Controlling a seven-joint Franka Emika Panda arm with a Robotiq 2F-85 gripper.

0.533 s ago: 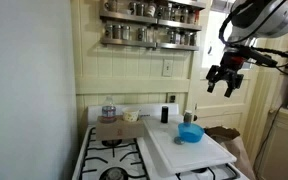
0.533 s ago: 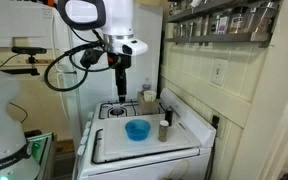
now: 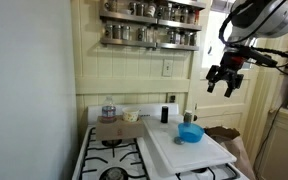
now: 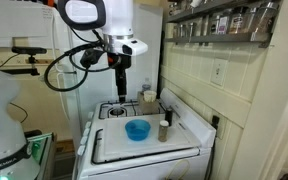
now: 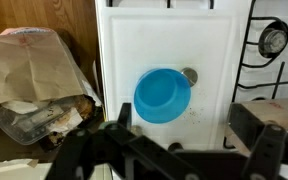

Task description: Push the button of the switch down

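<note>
The robot's gripper should next shut its empty fingers just in front of the switch on the cream wall point(image 3: 168, 68), ready to press the switch's button down.
The switch point(image 3: 168, 68) is a small pale plate on the cream wall below the spice shelf; it also shows in an exterior view point(image 4: 219, 72). Its button is a small lever in the middle of the plate. My gripper point(image 3: 224, 82) hangs in the air well away from the wall, above the stove's side, and shows in both exterior views point(image 4: 121, 90). Its fingers are spread apart and hold nothing. In the wrist view the gripper point(image 5: 184, 125) looks down on a blue bowl point(image 5: 162, 95); the switch is out of that view.
A white board point(image 3: 199, 152) lies on the stove with the blue bowl point(image 3: 190, 133) on it. A small black bottle point(image 3: 165, 113) stands by the wall. Spice jars point(image 3: 149, 25) fill shelves above the switch. A paper bag point(image 5: 34, 70) sits beside the stove.
</note>
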